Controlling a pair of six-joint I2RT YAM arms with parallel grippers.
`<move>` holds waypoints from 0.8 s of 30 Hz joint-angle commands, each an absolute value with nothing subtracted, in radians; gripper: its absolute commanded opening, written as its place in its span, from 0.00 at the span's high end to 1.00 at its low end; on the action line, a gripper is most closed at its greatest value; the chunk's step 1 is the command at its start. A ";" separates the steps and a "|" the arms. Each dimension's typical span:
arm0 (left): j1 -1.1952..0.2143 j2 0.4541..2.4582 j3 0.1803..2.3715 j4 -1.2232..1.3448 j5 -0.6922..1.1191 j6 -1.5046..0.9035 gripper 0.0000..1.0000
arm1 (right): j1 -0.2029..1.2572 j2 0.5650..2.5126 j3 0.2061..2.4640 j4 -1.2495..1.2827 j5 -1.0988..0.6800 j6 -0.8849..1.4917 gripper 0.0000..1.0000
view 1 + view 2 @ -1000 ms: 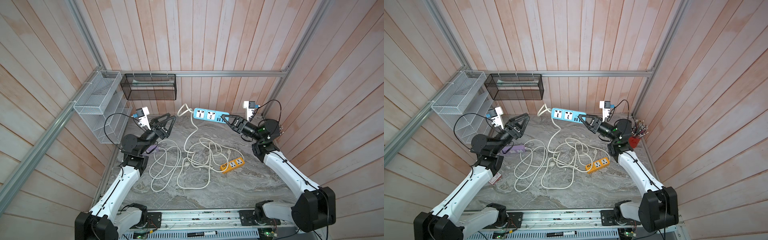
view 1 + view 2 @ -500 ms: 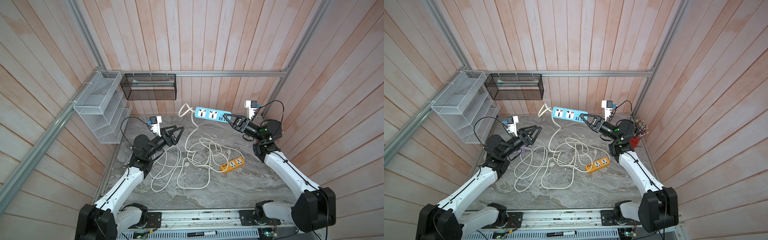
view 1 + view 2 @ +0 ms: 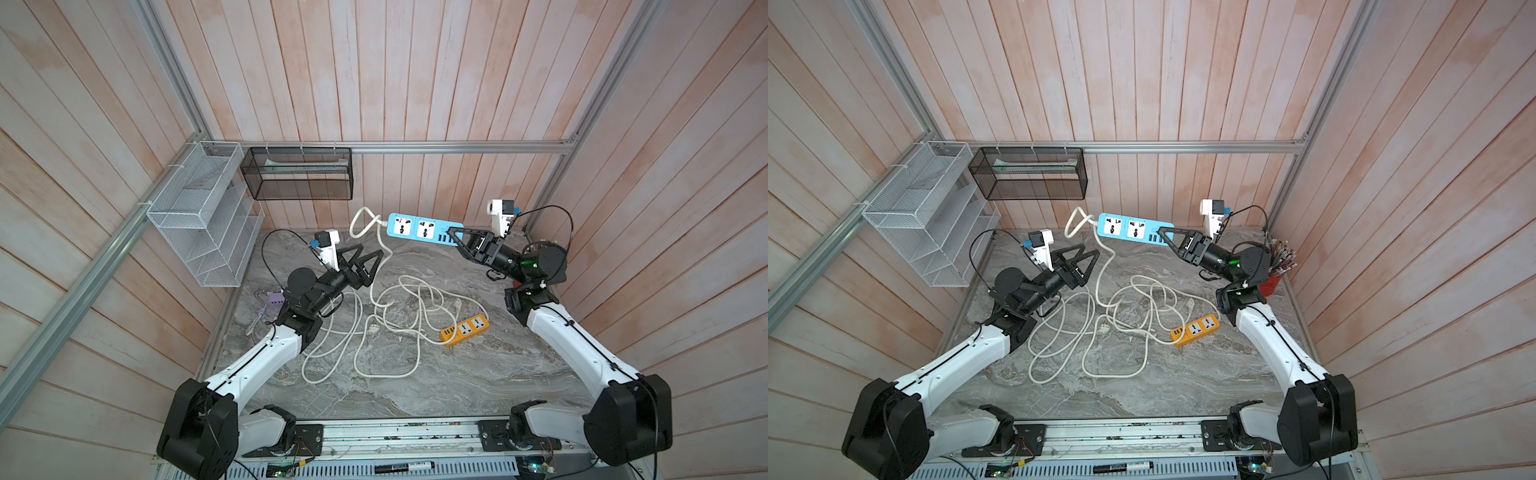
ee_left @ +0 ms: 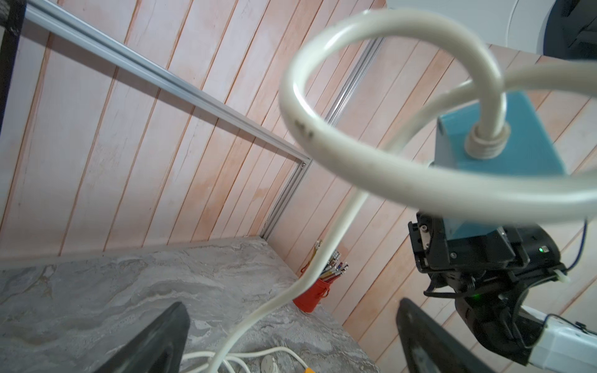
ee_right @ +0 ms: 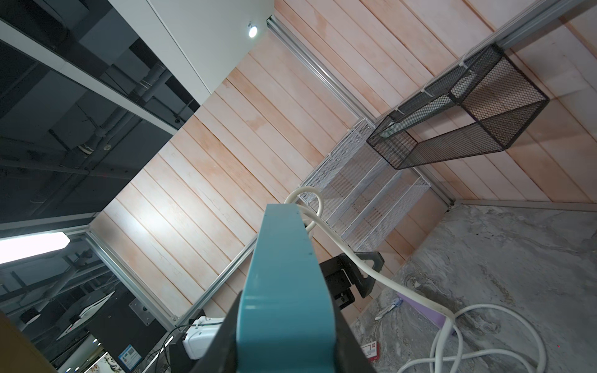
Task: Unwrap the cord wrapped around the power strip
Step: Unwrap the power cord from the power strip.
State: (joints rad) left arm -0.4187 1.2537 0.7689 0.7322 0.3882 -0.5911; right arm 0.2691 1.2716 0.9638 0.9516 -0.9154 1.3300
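Note:
I can see the white cord curling in a loop beside the blue power strip's end, so I need to take the cord's hanging part [image 3: 389, 249] with my left gripper and pull the loop open.
The blue power strip [image 3: 415, 227] [image 3: 1125, 226] hangs level in the air near the back wall, with my right gripper [image 3: 451, 237] [image 3: 1163, 233] shut on its right end. From its left end the white cord [image 3: 359, 220] [image 3: 1100, 274] makes one loop, then drops to a loose tangle on the table. No turn of cord shows around the strip's body. My left gripper [image 3: 370, 250] [image 3: 1090, 250] is open, just left of the hanging cord and below the strip. In the left wrist view the cord [image 4: 339, 155] runs ahead of the wide-apart fingers. The strip [image 5: 281, 258] takes up the lower middle of the right wrist view.
An orange power strip [image 3: 464, 330] lies on the marble table among cord coils. A white mesh rack [image 3: 199, 216] and a black mesh basket [image 3: 297, 174] hang at the back left. A red cup of pens [image 3: 1273, 282] stands by the right wall. A purple object [image 3: 275, 300] lies at the left.
My left arm has swung right, bringing its open gripper down beside the hanging cord. The right gripper and the blue strip have barely shifted.

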 commanded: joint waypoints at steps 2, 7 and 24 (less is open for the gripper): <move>-0.442 1.277 0.801 0.847 0.353 -0.529 0.00 | 0.274 1.253 0.947 1.069 -0.903 1.394 1.00; -0.481 1.305 0.808 0.870 0.337 -0.472 0.14 | 0.278 1.291 0.951 1.171 -0.898 1.506 1.00; -0.483 1.371 0.860 0.903 0.312 -0.454 0.76 | 0.305 1.334 0.921 1.269 -0.891 1.619 1.00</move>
